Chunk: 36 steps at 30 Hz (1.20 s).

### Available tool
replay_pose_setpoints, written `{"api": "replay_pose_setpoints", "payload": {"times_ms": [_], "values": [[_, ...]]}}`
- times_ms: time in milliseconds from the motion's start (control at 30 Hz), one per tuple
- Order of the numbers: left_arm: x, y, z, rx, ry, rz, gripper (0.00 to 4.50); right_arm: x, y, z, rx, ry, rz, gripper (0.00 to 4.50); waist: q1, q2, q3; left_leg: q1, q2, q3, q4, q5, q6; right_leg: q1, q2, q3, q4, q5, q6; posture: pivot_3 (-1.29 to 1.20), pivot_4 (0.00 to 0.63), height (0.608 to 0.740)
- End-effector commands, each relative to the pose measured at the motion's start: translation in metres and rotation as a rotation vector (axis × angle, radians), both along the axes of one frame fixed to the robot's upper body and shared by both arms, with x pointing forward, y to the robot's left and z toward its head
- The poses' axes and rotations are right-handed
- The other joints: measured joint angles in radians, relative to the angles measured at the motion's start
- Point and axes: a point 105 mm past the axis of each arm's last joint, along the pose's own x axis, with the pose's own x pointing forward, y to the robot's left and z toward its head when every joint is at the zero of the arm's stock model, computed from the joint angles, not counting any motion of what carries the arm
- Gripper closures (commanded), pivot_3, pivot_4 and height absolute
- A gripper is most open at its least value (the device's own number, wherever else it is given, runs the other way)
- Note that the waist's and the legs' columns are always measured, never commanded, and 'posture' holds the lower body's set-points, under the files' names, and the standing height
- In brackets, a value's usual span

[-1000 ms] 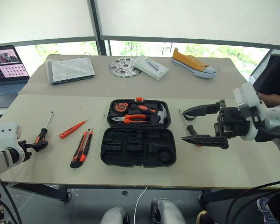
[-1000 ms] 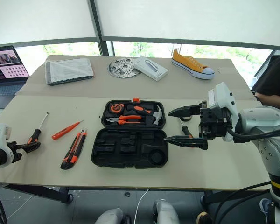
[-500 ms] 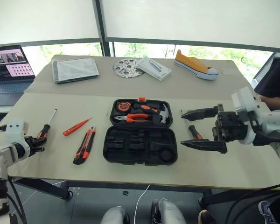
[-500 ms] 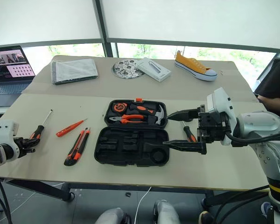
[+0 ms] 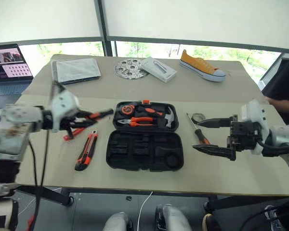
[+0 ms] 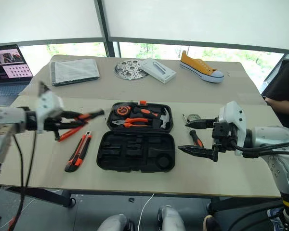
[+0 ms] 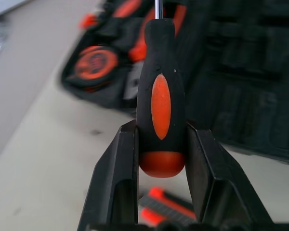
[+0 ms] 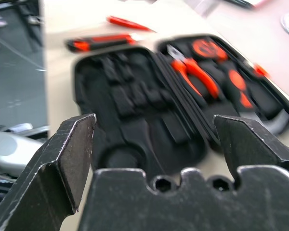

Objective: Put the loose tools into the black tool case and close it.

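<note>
Next, I release the black-and-orange screwdriver from my left gripper in the case's empty near half [image 5: 138, 140] [image 7: 226, 53], along the hinge by the pliers.
My left gripper [image 5: 80, 121] is shut on a black-and-orange screwdriver [image 7: 161, 96], held above the table just left of the open black tool case [image 5: 144, 153]; its tip points at the case. A utility knife [image 5: 85, 150] lies left of the case. The slim orange tester screwdriver [image 5: 69, 135] lies partly hidden under my left hand. My right gripper [image 6: 183, 136] hangs open right of the case, over a second screwdriver [image 5: 201, 136]. A small tape roll [image 5: 198, 117] lies just beyond it. Pliers, a hammer and a tape measure fill the case's far half; the near half's recesses are empty.
On the far table lie a grey folded cloth [image 5: 77, 70], a round metal disc [image 5: 129, 69], a white box [image 5: 157, 69] and a yellow shoe [image 5: 202, 66]. A laptop [image 5: 7, 65] stands at the far left. A person in dark clothes [image 5: 285, 79] sits at the right edge.
My left gripper shut on the screwdriver at the table's left, lifted it and swung it right toward the case. My right gripper sank a little, still open.
</note>
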Motion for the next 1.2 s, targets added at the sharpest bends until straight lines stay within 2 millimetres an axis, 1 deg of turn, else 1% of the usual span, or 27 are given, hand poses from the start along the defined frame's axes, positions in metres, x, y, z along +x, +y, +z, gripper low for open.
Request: {"api": "replay_pose_setpoints", "payload": {"times_ms": [33,133,200,333,433,500,600,667,833,1033,1167,1200], "values": [[0.016,-0.008,0.002,0.099,-0.088,-0.09,3.66,-0.002,-0.004,0.012,0.006,-0.077,-0.048,0.0,0.001,0.0,0.0,-0.001,0.001,0.0,0.001,0.0,0.0,0.0,0.002,0.001,0.0,-0.001,0.002,0.0,0.15,0.733],[0.03,-0.019,-0.002,0.146,-0.12,-0.15,3.66,-0.009,-0.005,0.012,0.01,-0.081,-0.066,0.0,0.0,0.0,0.0,-0.003,0.002,-0.001,0.005,0.0,0.001,0.0,0.003,0.001,0.0,-0.002,0.004,0.0,0.15,0.733],[0.033,-0.029,-0.004,0.144,-0.114,-0.187,3.66,-0.012,-0.006,0.012,0.014,-0.085,-0.085,0.0,0.0,0.0,0.0,-0.006,0.002,-0.001,0.005,0.0,0.001,0.0,0.003,0.002,0.0,-0.002,0.005,0.0,0.15,0.733],[0.03,-0.05,-0.007,0.098,-0.061,-0.264,3.66,-0.015,-0.007,0.009,0.011,-0.089,-0.118,0.0,0.0,0.0,0.0,-0.011,0.002,-0.003,0.009,-0.001,0.005,0.0,0.006,0.001,0.0,-0.002,0.006,0.0,0.15,0.733],[0.028,-0.059,-0.004,0.049,-0.013,-0.268,3.66,-0.018,-0.005,0.008,0.01,-0.089,-0.126,0.0,0.0,0.0,0.0,-0.012,0.003,-0.004,0.015,-0.003,0.008,-0.002,0.007,-0.001,0.0,-0.001,0.007,0.0,0.15,0.733],[0.027,-0.059,-0.006,0.048,0.012,-0.257,3.66,-0.019,-0.004,0.007,0.011,-0.091,-0.13,0.0,-0.001,0.0,0.0,-0.014,0.003,-0.004,0.016,-0.003,0.009,-0.004,0.007,-0.001,0.0,0.0,0.008,0.0,0.15,0.733],[0.027,-0.055,-0.015,0.087,0.032,-0.242,3.66,-0.019,-0.001,0.009,0.02,-0.094,-0.131,0.0,0.0,0.0,0.0,-0.013,0.002,-0.004,0.017,-0.004,0.01,-0.003,0.006,0.0,0.0,0.0,0.01,0.0,0.15,0.733],[0.029,-0.055,-0.019,0.088,0.033,-0.231,3.66,-0.019,0.001,0.009,0.023,-0.096,-0.129,0.0,0.0,0.0,0.0,-0.013,0.002,-0.004,0.017,-0.004,0.01,-0.003,0.006,0.0,0.0,0.0,0.011,0.0,0.15,0.733],[0.03,-0.059,-0.022,0.087,0.04,-0.237,3.66,-0.017,0.005,0.011,0.031,-0.1,-0.127,0.0,0.001,0.0,0.0,-0.014,0.002,-0.005,0.017,-0.004,0.011,-0.003,0.006,-0.001,0.0,0.0,0.011,0.0,0.15,0.733],[0.031,-0.059,-0.027,0.106,0.044,-0.239,3.66,-0.013,0.007,0.013,0.04,-0.103,-0.128,0.0,0.0,0.0,0.0,-0.014,0.002,-0.005,0.017,-0.005,0.012,-0.003,0.006,-0.001,-0.001,0.001,0.009,0.0,0.15,0.733],[0.031,-0.059,-0.027,0.107,0.048,-0.24,3.66,-0.011,0.008,0.013,0.045,-0.103,-0.13,0.0,0.001,0.0,0.0,-0.014,0.002,-0.005,0.017,-0.005,0.012,-0.003,0.006,-0.001,-0.001,0.001,0.009,0.0,0.15,0.733],[0.031,-0.06,-0.024,0.094,0.053,-0.238,3.66,-0.012,0.009,0.012,0.046,-0.103,-0.13,0.0,0.001,0.0,0.0,-0.014,0.002,-0.005,0.018,-0.005,0.012,-0.003,0.006,-0.001,-0.001,0.001,0.009,0.0,0.15,0.733]]}}
